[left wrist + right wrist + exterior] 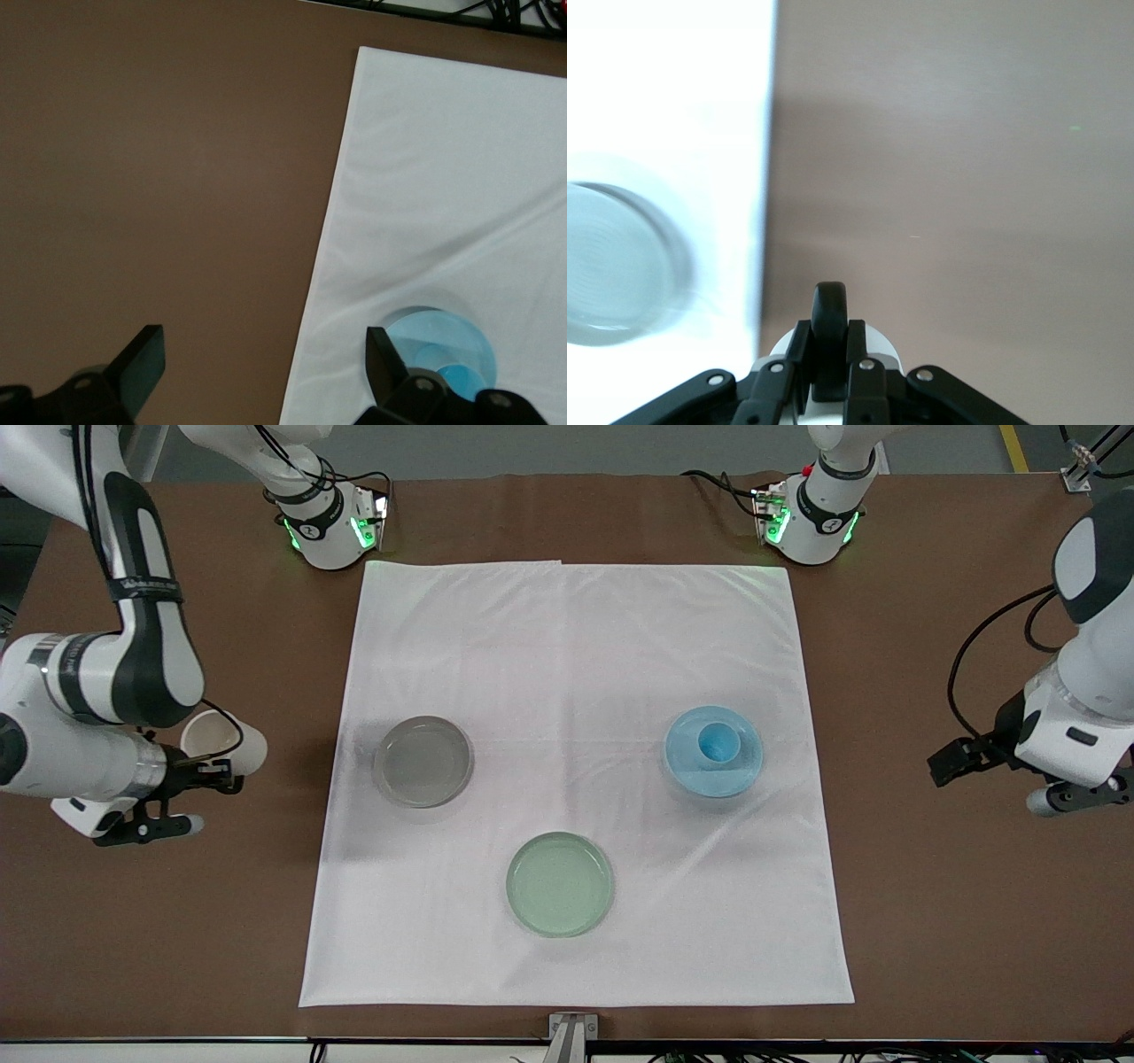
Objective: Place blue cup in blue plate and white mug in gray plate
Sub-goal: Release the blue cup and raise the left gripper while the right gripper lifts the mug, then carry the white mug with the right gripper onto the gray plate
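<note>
Next, my right gripper lets go of the white mug, upright on the middle of the bare gray plate [427,756] [602,266].
The blue cup [718,742] stands upright in the blue plate [700,784] on the white cloth, toward the left arm's end. They also show in the left wrist view, cup [461,377] in plate [434,323]. The gray plate [423,761] lies bare on the cloth toward the right arm's end and shows in the right wrist view [611,274]. My right gripper [208,768] is shut on the dark handle [829,328] of the white mug [226,740], held over the brown table beside the cloth. My left gripper [950,763] is open and bare over the brown table; it also shows in the left wrist view [263,367].
A pale green plate [560,883] lies on the cloth [576,646] nearest the front camera. The cloth covers the middle of the brown table [930,912]. Both arm bases stand along the table's back edge.
</note>
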{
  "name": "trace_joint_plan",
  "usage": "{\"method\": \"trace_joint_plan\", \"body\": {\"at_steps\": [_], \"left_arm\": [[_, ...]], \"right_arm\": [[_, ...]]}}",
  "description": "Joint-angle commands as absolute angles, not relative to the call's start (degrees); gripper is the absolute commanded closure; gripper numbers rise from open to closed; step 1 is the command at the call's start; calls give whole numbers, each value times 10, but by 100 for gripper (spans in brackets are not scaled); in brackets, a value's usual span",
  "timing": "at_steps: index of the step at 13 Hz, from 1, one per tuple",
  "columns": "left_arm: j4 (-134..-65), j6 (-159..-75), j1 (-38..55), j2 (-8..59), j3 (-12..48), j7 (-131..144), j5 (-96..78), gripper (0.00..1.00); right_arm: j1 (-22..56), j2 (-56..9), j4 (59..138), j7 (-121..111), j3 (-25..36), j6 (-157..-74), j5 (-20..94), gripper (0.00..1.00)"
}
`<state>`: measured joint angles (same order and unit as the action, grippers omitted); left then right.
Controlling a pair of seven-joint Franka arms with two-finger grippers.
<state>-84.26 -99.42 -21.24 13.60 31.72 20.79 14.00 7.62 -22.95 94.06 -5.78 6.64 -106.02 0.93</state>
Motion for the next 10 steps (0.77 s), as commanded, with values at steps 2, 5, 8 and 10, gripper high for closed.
{"method": "trace_joint_plan", "body": {"at_steps": [2, 5, 8, 10], "left_arm": [[-859, -942, -187, 72, 291, 171, 123, 0], [-869, -890, -52, 30, 136, 157, 76, 0], [-914, -897, -6, -12, 49, 110, 29, 0], [-939, -902, -10, -32, 50, 107, 14, 0]], "right_arm": [[176, -230, 954, 88, 71, -1060, 11, 100], [248, -240, 954, 186, 71, -1063, 11, 100], [268, -264, 957, 196, 72, -1085, 81, 100], [280, -277, 977, 196, 72, -1138, 83, 100]]}}
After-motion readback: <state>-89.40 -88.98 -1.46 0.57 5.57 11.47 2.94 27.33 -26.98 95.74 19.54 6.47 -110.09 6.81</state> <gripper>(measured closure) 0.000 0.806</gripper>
